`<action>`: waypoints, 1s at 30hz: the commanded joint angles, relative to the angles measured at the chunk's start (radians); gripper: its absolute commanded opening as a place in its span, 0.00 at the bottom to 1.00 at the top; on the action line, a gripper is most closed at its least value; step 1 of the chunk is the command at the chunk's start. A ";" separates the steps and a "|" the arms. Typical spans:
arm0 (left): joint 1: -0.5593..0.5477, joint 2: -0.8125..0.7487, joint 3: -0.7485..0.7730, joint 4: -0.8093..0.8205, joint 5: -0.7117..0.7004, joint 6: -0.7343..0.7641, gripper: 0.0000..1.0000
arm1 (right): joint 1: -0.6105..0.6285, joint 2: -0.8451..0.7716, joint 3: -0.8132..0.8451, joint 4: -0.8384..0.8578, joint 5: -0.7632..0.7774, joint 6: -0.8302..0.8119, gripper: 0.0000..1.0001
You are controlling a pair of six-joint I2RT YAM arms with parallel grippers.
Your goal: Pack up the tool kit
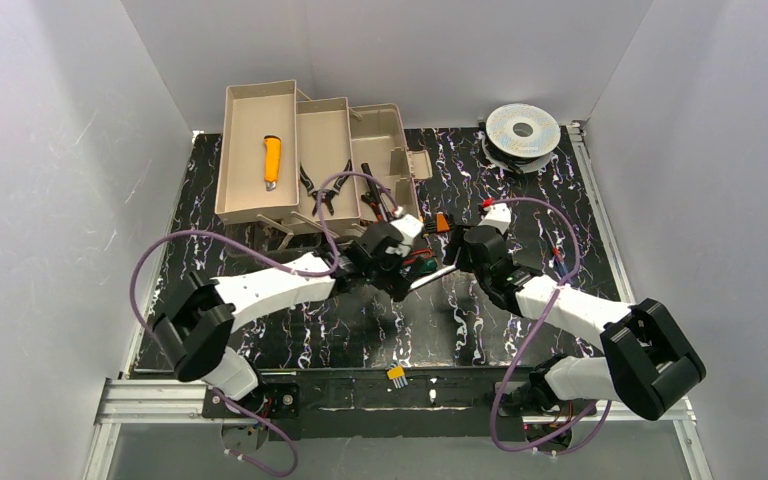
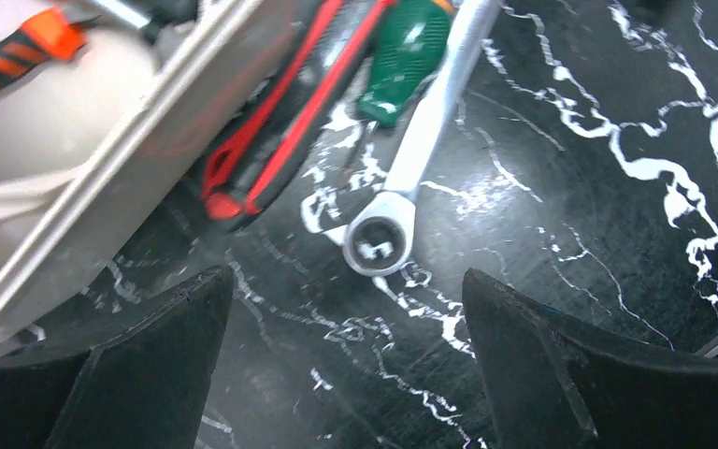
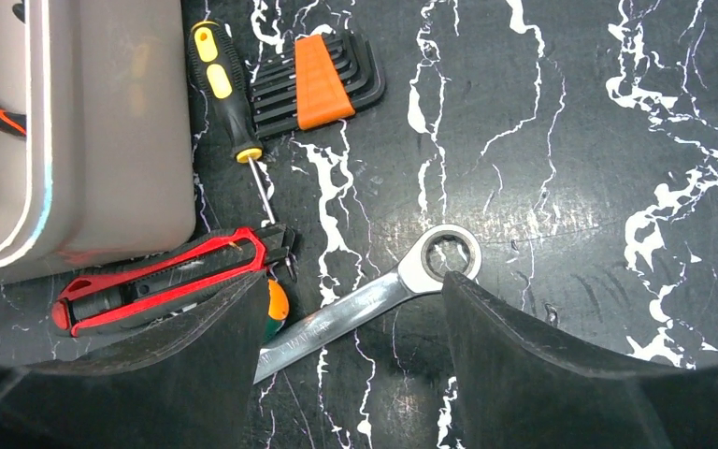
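Observation:
I will close my left gripper on the handle [image 1: 428, 267] [image 2: 390, 92] of the green-handled screwdriver, near the screwdriver's metal blade, between the silver wrench and the utility knife.
The tan toolbox [image 1: 305, 150] stands open at the back left with its trays folded out; a yellow knife [image 1: 272, 160] lies in the left tray and pliers [image 1: 312, 185] in the middle one. A silver wrench [image 3: 374, 299] lies on the black mat in front of the box, also seen in the left wrist view [image 2: 402, 187] and the top view [image 1: 430, 281]. My right gripper [image 3: 353, 285] is open, its fingers on either side of the wrench shaft. My left gripper [image 2: 348, 309] is open and empty just past the wrench's ring end.
A red-and-black utility knife [image 3: 164, 281], a green-handled screwdriver [image 2: 402, 56], a yellow-and-black screwdriver [image 3: 220, 79] and an orange hex-key set [image 3: 323, 79] lie by the toolbox wall [image 3: 122, 122]. A silver wire spool [image 1: 523, 130] sits at the back right.

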 commanded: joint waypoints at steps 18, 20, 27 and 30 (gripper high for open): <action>-0.078 0.346 0.277 0.055 0.110 0.275 0.65 | -0.139 -0.242 -0.140 0.091 0.074 0.061 0.76; -0.078 0.364 0.292 0.056 0.097 0.291 0.63 | -0.142 -0.245 -0.141 0.090 0.075 0.066 0.75; -0.052 0.431 0.299 0.083 0.093 0.278 0.49 | -0.151 -0.265 -0.155 0.097 0.063 0.069 0.75; -0.042 0.449 0.309 0.079 0.113 0.257 0.41 | -0.152 -0.269 -0.158 0.101 0.060 0.071 0.74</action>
